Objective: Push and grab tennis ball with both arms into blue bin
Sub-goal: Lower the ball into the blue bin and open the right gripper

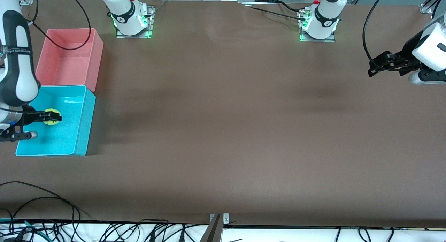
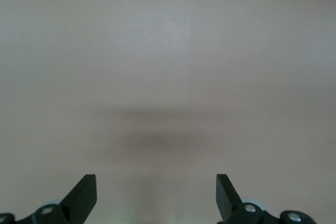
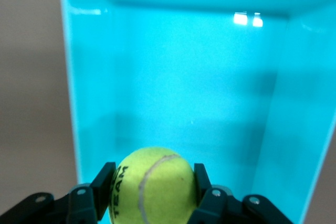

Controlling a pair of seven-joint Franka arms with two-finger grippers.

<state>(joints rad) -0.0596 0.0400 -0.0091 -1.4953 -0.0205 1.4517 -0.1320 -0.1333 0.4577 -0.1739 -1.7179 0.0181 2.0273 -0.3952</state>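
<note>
Next, I release the tennis ball from my right gripper inside the blue bin (image 1: 60, 106), at the end of it that is beside the pink-red bin.
The yellow-green tennis ball (image 1: 52, 117) (image 3: 153, 184) is clamped between the two black fingers of my right gripper (image 1: 52, 117) (image 3: 153, 178), which is shut on it. Ball and gripper hang over the inside of the blue bin (image 1: 79, 130) (image 3: 89, 103), at the right arm's end of the table. Dark lettering shows on the ball's side. My left gripper (image 1: 374, 67) (image 2: 156, 195) stands open with nothing between its fingers, held above bare table at the left arm's end, where the left arm waits.
A pink-red bin (image 1: 95, 50) stands touching the blue bin, farther from the front camera. Black cables (image 1: 52, 203) trail over the table's front edge. The two arm bases (image 1: 130, 24) (image 1: 318, 25) stand along the table's back edge.
</note>
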